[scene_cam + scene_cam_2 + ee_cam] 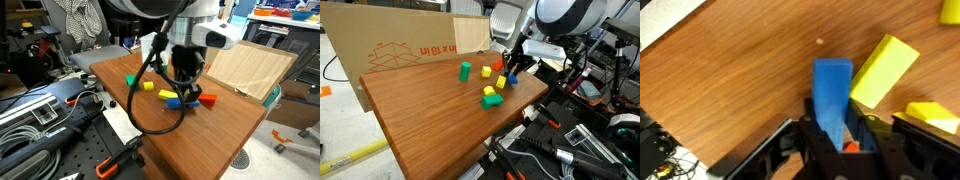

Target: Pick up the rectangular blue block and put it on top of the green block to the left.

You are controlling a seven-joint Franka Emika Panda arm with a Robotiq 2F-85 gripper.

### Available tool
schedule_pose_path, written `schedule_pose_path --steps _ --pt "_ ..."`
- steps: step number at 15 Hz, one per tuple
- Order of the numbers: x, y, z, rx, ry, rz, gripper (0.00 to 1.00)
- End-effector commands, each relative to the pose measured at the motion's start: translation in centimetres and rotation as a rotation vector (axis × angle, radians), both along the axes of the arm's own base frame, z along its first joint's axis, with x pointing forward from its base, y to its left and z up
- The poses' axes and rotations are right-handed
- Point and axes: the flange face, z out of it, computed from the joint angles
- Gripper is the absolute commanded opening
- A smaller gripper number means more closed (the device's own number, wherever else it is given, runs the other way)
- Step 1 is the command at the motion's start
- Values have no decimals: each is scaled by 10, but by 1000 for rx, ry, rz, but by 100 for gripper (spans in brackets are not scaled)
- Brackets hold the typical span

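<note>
The rectangular blue block, now down at the table, will be released by my gripper on top of the small green block [130, 82] next to the small yellow block.
The rectangular blue block [832, 92] lies between my gripper's [833, 135] fingers in the wrist view, its long end pointing away from me. The fingers press both its sides. In both exterior views the gripper [183, 88] [512, 68] is down at the table with the blue block [177, 103] under it. The small green block [492, 101] sits apart from the gripper, nearer the table's middle, with a yellow piece [489, 91] close to it. It is out of the wrist view.
A long yellow block [883, 70] lies tilted right beside the blue block, and another yellow piece [930, 115] is further right. A red-orange block [207, 99] and an upright green cylinder [465, 70] stand on the wooden table [430, 120]. A cardboard box [390, 50] lines one edge.
</note>
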Motion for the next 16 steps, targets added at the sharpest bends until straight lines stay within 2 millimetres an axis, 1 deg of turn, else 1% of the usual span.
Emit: schedule_pose_path --steps 1,3,6,8,10,13,16 --pt "-25 50 25 84 30 180 9" --pt "-31 73 26 128 59 287 9" --pt "-40 96 29 188 102 451 9" --pt "-43 104 25 223 155 556 9" --pt "-48 108 22 228 201 625 9" --pt "-48 113 23 211 223 668 9" --pt "-46 124 29 165 212 718 9"
